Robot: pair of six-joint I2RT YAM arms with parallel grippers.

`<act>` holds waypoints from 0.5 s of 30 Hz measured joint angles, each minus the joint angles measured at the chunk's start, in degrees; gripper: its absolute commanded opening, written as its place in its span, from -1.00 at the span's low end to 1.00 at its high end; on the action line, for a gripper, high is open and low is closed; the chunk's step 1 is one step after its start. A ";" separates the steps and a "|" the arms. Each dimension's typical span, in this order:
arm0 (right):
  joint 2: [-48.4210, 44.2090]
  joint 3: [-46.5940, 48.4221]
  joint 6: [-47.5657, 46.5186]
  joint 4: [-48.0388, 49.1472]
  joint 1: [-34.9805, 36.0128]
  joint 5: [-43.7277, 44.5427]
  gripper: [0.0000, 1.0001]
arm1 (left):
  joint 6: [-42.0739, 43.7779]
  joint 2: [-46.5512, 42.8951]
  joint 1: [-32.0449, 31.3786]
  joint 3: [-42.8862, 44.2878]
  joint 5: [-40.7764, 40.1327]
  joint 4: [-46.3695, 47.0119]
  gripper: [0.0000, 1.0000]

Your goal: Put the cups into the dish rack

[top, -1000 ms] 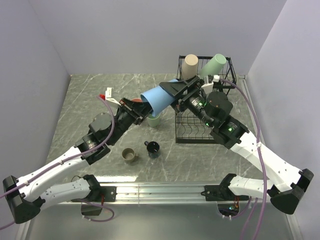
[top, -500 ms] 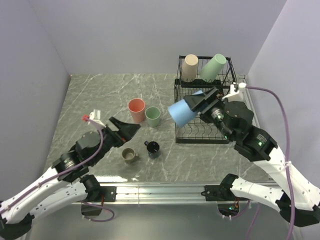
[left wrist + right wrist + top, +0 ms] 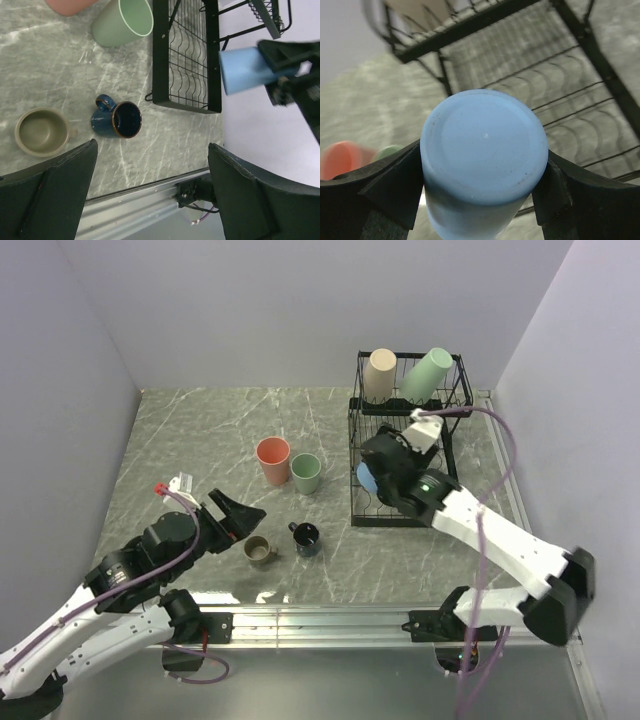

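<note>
My left gripper moves to the salmon cup next and grabs its rim (image 3: 260, 457) on the side that faces away from the green cup.
My right gripper (image 3: 382, 464) is shut on the blue cup (image 3: 366, 478), holding it well above the lower tier of the black wire dish rack (image 3: 452, 405), near its left side. In the right wrist view the blue cup (image 3: 485, 145) shows its base, pinched between both fingers (image 3: 395, 187). A beige cup (image 3: 380, 373) and a pale green cup (image 3: 428, 373) stand on the upper tier. On the table are a salmon cup (image 3: 272, 461), a second green cup (image 3: 306, 473), an olive mug (image 3: 260, 550) and a navy mug (image 3: 307, 537). My left gripper (image 3: 236, 515) is open and empty, left of the mugs.
The left wrist view looks down on the navy mug (image 3: 120, 118), the olive mug (image 3: 42, 132), the green cup (image 3: 122, 21) and the rack's lower grid (image 3: 187, 60). The table's front rail (image 3: 320, 620) runs along the near edge. Grey walls close in on three sides.
My left gripper opened, let go of the blue cup and pulled back to the near left. My right gripper, still holding the cup, carried it over the rack's lower tier.
</note>
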 measured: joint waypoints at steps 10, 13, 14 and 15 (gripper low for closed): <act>15.47 0.00 -5.68 11.91 -4.59 8.92 -1.00 | -1.20 0.55 0.00 4.13 -0.09 -5.73 0.90; 19.67 0.02 -5.68 14.56 -4.85 10.78 -1.00 | -1.68 0.50 0.00 4.13 -0.04 -6.75 0.89; 21.20 0.02 -5.22 14.78 -4.85 11.43 -1.00 | -1.75 0.44 0.00 4.13 -0.02 -7.10 0.89; 22.62 0.02 -4.46 14.86 -4.85 12.20 -1.00 | -1.95 0.33 0.00 4.13 -0.02 -7.41 0.89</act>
